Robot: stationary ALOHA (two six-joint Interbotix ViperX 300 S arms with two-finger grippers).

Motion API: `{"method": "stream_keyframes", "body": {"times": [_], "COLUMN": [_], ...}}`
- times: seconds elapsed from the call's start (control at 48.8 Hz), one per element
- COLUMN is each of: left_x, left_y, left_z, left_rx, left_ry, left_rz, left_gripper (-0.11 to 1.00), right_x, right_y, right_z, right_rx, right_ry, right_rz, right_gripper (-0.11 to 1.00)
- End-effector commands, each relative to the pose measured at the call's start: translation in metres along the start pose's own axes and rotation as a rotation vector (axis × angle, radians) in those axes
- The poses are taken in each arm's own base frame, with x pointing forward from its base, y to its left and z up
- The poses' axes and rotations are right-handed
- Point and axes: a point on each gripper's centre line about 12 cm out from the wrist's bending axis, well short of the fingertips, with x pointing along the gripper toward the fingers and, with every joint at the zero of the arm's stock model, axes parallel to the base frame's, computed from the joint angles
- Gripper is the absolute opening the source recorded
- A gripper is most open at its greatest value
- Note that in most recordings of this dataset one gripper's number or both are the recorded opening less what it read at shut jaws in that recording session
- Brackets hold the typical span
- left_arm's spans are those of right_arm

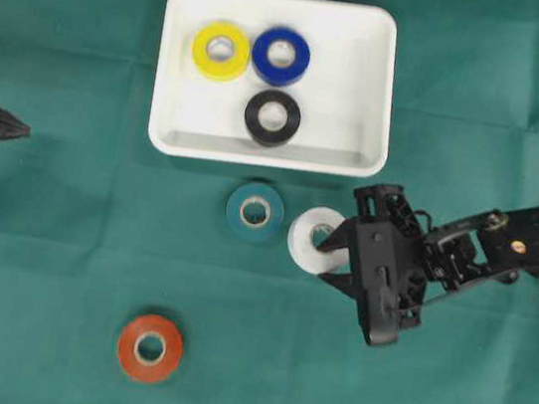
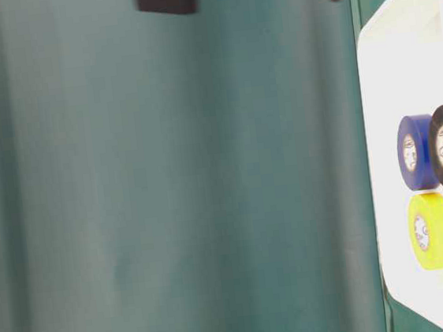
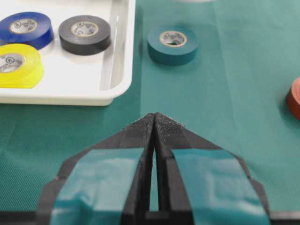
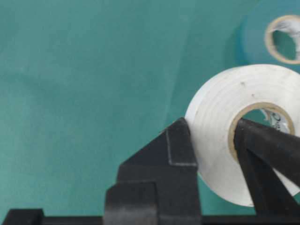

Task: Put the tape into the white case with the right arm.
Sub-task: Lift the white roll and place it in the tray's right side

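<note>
The robot's right gripper needs to release the white tape in the white case (image 1: 331, 89), next to the blue tape and the black tape.
A white tape (image 1: 305, 237) is held up above the green cloth just in front of the white case (image 1: 266, 153). My right gripper (image 1: 328, 259) is shut on it. In the right wrist view one finger presses the outer wall of the white tape (image 4: 213, 145) and the other sits inside its core, so the right gripper (image 4: 210, 124) pinches the roll's wall. The case holds a yellow tape (image 1: 220, 50), a blue tape (image 1: 280, 55) and a black tape (image 1: 272, 117). My left gripper (image 3: 154, 116) stays shut and empty at the left edge, its tip (image 1: 20, 130) far from the rolls.
A teal tape (image 1: 255, 211) lies just left of the white roll, close to the case's front rim. A red tape (image 1: 150, 347) sits alone at the lower left. The right arm's black link (image 1: 536, 235) reaches in from the right edge.
</note>
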Motion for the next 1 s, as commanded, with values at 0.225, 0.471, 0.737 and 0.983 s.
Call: {"method": "stream_keyframes", "body": {"times": [0.225,0.471,0.737,0.983], "left_x": [0.000,0.000,0.000,0.000], "left_y": [0.000,0.000,0.000,0.000], "left_z": [0.005,0.005,0.005,0.004], "left_rx": [0.001,0.001,0.001,0.000], "left_ry": [-0.012,-0.012,-0.011,-0.009], "left_rz": [0.001,0.001,0.001,0.001], "left_gripper": [0.00,0.00,0.00,0.00], "right_x": [-0.017,-0.017,-0.020,-0.026], "right_y": [0.001,-0.011,-0.051,-0.097], "right_z": [0.020,0.021,0.028,0.026], "right_rx": [0.001,0.022,0.092,0.177], "right_ry": [-0.039,-0.041,-0.062,-0.081], "right_rz": [-0.030,-0.055,-0.140,-0.232], "right_gripper": [0.02,0.02,0.02,0.02]}}
